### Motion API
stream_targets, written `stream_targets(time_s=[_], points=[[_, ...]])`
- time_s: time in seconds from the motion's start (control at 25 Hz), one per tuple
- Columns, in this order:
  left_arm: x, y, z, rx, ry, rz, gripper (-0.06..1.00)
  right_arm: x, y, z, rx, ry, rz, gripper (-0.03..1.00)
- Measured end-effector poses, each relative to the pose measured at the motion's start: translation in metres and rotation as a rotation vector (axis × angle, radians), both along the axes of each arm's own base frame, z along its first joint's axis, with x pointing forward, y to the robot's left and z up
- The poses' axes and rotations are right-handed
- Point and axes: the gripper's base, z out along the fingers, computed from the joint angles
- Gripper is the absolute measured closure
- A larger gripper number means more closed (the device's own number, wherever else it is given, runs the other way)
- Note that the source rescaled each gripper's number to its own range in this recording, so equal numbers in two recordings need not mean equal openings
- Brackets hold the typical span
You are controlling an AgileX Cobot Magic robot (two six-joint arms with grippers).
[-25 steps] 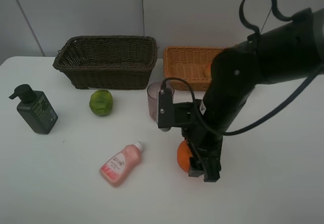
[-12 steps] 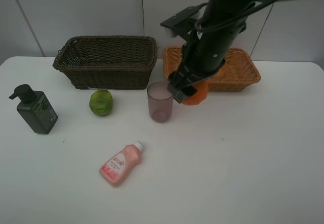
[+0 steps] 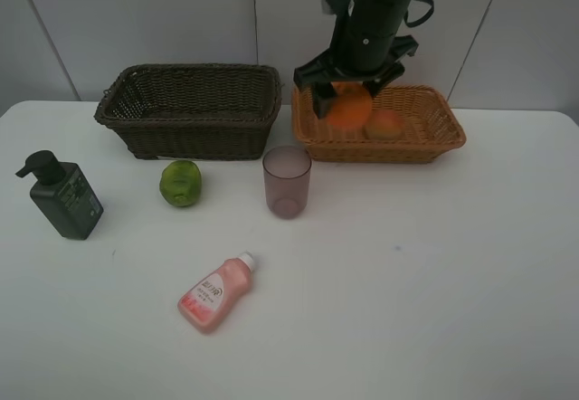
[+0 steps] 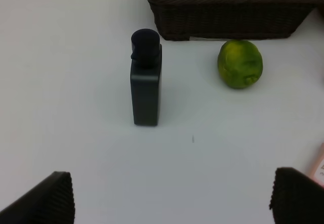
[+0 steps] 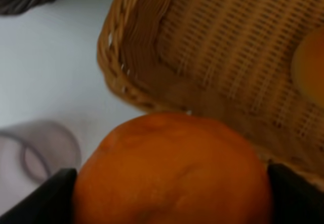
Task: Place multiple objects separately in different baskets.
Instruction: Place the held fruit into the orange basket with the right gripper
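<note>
The tangerine will be released from my right gripper once it is in the tan basket's end [image 3: 317, 112] that lies nearest to the dark brown basket.
My right gripper [image 3: 347, 101] is shut on the orange tangerine [image 3: 349, 108] and holds it above the left part of the light orange-tan basket [image 3: 425, 144]; the tangerine fills the lower middle of the right wrist view [image 5: 172, 171]. The red-yellow peach [image 3: 384, 125] lies in that basket. The dark brown basket [image 3: 190, 109] stands to its left. On the table are the bumpy green citrus [image 3: 182, 183], the mauve cup [image 3: 287, 181], the pink white-capped bottle [image 3: 215, 292] lying down, and the dark green pump bottle [image 3: 61, 196]. My left gripper [image 4: 169, 198] is open above the table near the pump bottle [image 4: 146, 85] and citrus [image 4: 240, 64].
The white table [image 3: 452, 282] ends at a grey wall behind the baskets. The tan basket's rim [image 5: 121, 82] shows above the tangerine and the cup [image 5: 38, 153] to its left in the right wrist view. The dark basket [image 4: 228, 11] is beyond the citrus in the left wrist view.
My right gripper has lifted the tangerine from the table near the front, carried it back past the cup, and now holds it over the tan basket. The left arm has not moved.
</note>
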Motion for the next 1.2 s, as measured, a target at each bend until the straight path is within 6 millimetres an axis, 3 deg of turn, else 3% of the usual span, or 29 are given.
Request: stream_targets(time_s=[0.2, 0.36, 0.68, 1.08, 1.12, 1.2], points=[[0.0, 0.0, 0.0, 0.0, 0.0, 0.0, -0.06, 0.036, -0.001, -0.013, 0.057, -0.056, -0.105, 0.59], [0.0, 0.0, 0.0, 0.0, 0.0, 0.0, -0.06, 0.05, 0.001, -0.031, 0.087, -0.093, -0.125, 0.59], [0.0, 0.0, 0.0, 0.0, 0.0, 0.0, -0.06, 0.063, 0.005, -0.063, 0.092, -0.111, -0.109, 0.59], [0.0, 0.0, 0.0, 0.0, 0.0, 0.0, -0.06, 0.072, -0.01, -0.065, 0.082, -0.133, -0.131, 0.59], [0.0, 0.0, 0.0, 0.0, 0.0, 0.0, -0.06, 0.072, -0.01, -0.064, 0.082, -0.134, -0.131, 0.56], [0.0, 0.0, 0.0, 0.0, 0.0, 0.0, -0.06, 0.072, -0.01, -0.064, 0.084, -0.136, -0.131, 0.32]])
